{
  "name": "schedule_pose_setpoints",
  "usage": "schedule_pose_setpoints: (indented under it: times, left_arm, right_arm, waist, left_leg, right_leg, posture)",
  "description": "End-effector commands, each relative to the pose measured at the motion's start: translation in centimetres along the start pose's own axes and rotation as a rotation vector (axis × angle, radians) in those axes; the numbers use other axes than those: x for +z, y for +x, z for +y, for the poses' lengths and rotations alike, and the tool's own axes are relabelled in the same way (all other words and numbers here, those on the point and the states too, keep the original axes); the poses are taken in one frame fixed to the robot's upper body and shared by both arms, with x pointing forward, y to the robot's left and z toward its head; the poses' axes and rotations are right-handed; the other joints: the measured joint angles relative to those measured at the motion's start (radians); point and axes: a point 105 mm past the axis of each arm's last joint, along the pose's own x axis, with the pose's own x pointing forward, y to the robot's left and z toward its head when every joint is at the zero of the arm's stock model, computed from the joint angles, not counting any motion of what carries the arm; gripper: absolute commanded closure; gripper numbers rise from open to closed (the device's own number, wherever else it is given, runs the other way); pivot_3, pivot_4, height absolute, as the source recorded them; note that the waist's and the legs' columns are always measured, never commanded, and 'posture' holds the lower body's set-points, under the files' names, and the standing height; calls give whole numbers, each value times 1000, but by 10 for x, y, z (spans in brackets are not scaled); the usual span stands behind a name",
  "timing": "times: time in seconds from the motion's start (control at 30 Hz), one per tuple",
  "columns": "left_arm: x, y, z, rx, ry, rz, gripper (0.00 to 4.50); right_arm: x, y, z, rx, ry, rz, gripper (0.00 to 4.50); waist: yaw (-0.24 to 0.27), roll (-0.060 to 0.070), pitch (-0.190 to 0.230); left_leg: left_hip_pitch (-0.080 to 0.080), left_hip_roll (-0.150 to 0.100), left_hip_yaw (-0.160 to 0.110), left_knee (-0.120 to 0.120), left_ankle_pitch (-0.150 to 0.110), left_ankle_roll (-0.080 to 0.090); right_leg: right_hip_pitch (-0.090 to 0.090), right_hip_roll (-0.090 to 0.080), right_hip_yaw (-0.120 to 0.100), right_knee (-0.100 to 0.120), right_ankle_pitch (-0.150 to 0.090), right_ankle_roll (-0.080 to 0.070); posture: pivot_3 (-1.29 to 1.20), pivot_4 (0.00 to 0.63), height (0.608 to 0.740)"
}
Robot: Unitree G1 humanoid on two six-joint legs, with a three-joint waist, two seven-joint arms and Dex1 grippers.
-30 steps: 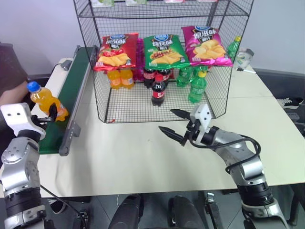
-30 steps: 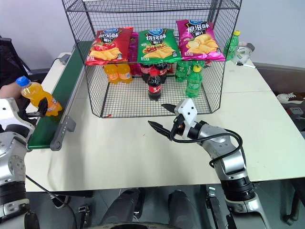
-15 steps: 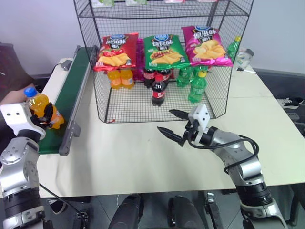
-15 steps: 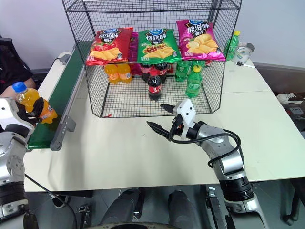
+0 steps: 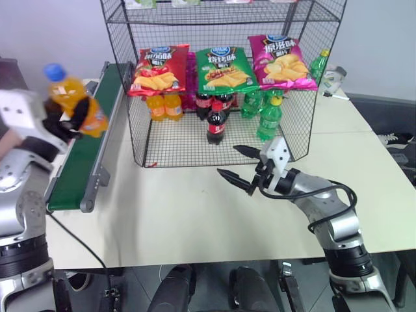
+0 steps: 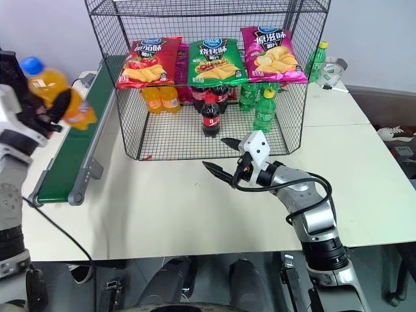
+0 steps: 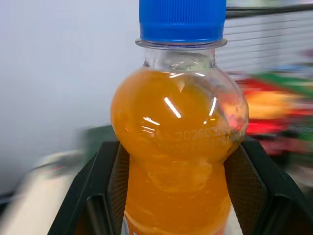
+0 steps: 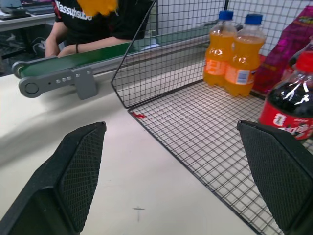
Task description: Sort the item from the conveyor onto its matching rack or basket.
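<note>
Next, my left gripper puts the orange soda bottle, still tilted above the conveyor, down on the rack's lowest level [image 5: 169, 154], in front of the two orange soda bottles.
The item, a small orange soda bottle [image 5: 77, 104] with a blue cap, hangs tilted in the air above the conveyor [image 5: 83, 159], a dark-green belt along the table's left side. My left gripper [image 5: 70, 120] is shut on the bottle's lower body. In the left wrist view the bottle [image 7: 178, 142] sits between the two black fingers [image 7: 95, 196]. The rack [image 5: 162, 153], a tall black wire cage, stands behind the table's middle, to the right of the held bottle. My right gripper [image 5: 227, 161] hovers open and empty over the table in front of the rack.
The rack's lowest tier holds two orange soda bottles [image 5: 164, 106], cola bottles [image 5: 216, 123] and green bottles [image 5: 270, 117]. Three chip bags [image 5: 221, 68] hang on its front. A person [image 8: 98, 19] sits beyond the conveyor. A green bottle [image 5: 318, 64] stands behind the rack on the right.
My left gripper has closed on the orange bottle and lifted it off the belt, up and toward the rack. The right arm has stayed where it was.
</note>
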Motion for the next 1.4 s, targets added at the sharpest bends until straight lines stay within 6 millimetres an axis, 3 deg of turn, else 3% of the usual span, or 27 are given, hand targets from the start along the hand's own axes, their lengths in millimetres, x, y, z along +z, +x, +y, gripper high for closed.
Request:
schedule_pose_setpoints:
  times: [0.03,0.23,0.33,0.57,0.77,1.1,1.23,1.27,1.4]
  left_arm:
    - [2,7,-24,-79,-17,-6,2222]
    - [-47,26,-46,-17,-31,104,2222]
    - [-72,43,-46,103,-53,127,2222]
    - [-119,86,-73,109,-87,148,2222]
    - [-121,107,-78,95,-101,104,2222]
    - [-126,111,-63,153,-79,82,2222]
    - [-125,108,-61,149,-90,71,306]
    - [-123,107,-61,146,-91,62,63]
    - [-113,100,-62,122,-37,18,63]
  right_arm:
    - [13,-5,-5,-16,-42,-39,0]
    - [13,-5,-5,-30,-50,-41,0]
    - [14,-4,-5,-29,-58,-41,0]
    - [15,-1,-4,-34,-62,-48,0]
    - [14,-3,-3,-48,-59,-51,0]
    - [13,-4,-3,-66,-59,-55,0]
    - [14,-4,-4,-65,-61,-56,0]
    - [14,-4,-4,-64,-61,-55,0]
    - [14,-4,-5,-62,-63,-55,0]
  waist:
    - [-4,0,0]
    - [1,0,0]
    - [5,0,0]
    - [25,0,0]
    - [21,0,0]
    - [21,0,0]
    - [21,0,0]
    - [21,0,0]
    - [20,0,0]
  left_leg:
    - [0,0,0,0,0,0]
    - [0,0,1,-1,0,0]
    - [0,0,0,1,0,0]
    - [0,-2,0,2,0,0]
    - [0,-1,0,2,0,0]
    - [0,-2,1,3,0,0]
    - [0,-2,1,3,0,0]
    - [0,-2,1,3,0,0]
    - [0,-2,1,3,0,0]
  right_leg:
    - [0,0,0,0,0,0]
    - [0,0,1,0,0,0]
    - [0,0,0,1,0,0]
    - [1,1,-2,0,0,1]
    - [0,1,-2,2,0,1]
    - [0,1,-2,2,0,1]
    - [0,1,-2,2,0,1]
    - [0,1,-2,2,0,1]
    - [0,1,-2,3,0,1]
  posture:
    - [0,150,740]
    - [0,150,740]
    - [0,150,740]
    - [0,150,740]
    - [0,150,740]
    - [0,150,740]
    - [0,150,740]
    - [0,150,740]
    - [0,150,740]
